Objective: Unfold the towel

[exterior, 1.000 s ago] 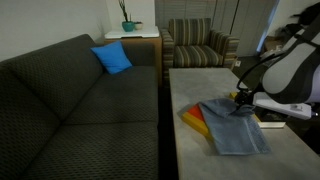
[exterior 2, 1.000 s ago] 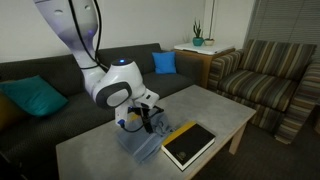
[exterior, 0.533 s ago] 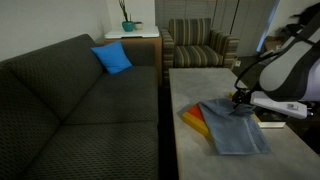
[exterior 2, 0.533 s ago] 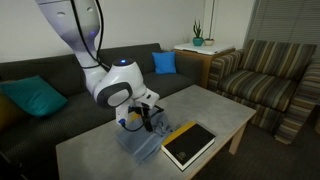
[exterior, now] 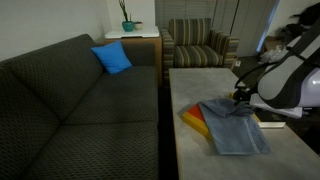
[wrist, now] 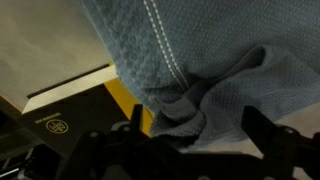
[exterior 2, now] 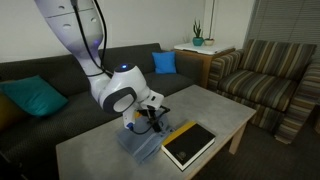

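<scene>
The bunched fold [exterior: 236,99] [wrist: 192,122] at the far edge of the towel, near the yellow edge of the black book, should be gripped next by my gripper.
The grey-blue towel [exterior: 236,127] lies wrinkled on the table in both exterior views [exterior 2: 138,141], partly over the flat orange-and-yellow box [exterior: 194,118] [exterior 2: 188,143]. My gripper [exterior: 240,99] [exterior 2: 149,118] is low over the towel's far edge. In the wrist view the two fingers [wrist: 195,130] stand wide apart. A bunched fold of the towel [wrist: 215,70] lies between them, and a black book's yellow edge [wrist: 125,95] shows at the left. The gripper is open.
The grey table [exterior: 200,85] [exterior 2: 220,105] stands beside a dark sofa [exterior: 80,100] with a bright blue pillow [exterior: 112,58] [exterior 2: 164,62] and a teal pillow [exterior 2: 30,97]. A striped armchair [exterior: 200,45] [exterior 2: 265,75] and a side table with a plant [exterior: 127,25] are beyond.
The arm has shifted slightly and the gripper has settled a little lower at the towel's edge. The towel and box have barely moved.
</scene>
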Robot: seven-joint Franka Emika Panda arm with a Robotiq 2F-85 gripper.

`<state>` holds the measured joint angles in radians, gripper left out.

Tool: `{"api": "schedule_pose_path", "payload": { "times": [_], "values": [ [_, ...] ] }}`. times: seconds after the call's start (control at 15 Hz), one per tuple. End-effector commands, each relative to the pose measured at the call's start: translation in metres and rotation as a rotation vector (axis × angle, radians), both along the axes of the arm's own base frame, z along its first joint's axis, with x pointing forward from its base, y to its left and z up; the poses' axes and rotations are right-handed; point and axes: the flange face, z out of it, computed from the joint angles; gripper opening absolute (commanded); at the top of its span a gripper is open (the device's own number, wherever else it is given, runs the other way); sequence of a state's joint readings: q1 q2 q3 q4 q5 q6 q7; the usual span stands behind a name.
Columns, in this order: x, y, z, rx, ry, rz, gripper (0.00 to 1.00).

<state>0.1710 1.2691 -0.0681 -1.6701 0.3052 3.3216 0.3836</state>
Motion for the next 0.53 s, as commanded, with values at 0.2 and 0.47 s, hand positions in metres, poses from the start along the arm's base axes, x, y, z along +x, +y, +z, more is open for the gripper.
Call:
{"api": "schedule_pose_path", "payload": {
  "times": [0.2, 0.47],
  "values": [
    [0.03, -0.008, -0.008, 0.101, -0.08, -0.112, 0.85],
    [0.038, -0.009, -0.012, 0.164, -0.093, -0.159, 0.54]
  ]
}}
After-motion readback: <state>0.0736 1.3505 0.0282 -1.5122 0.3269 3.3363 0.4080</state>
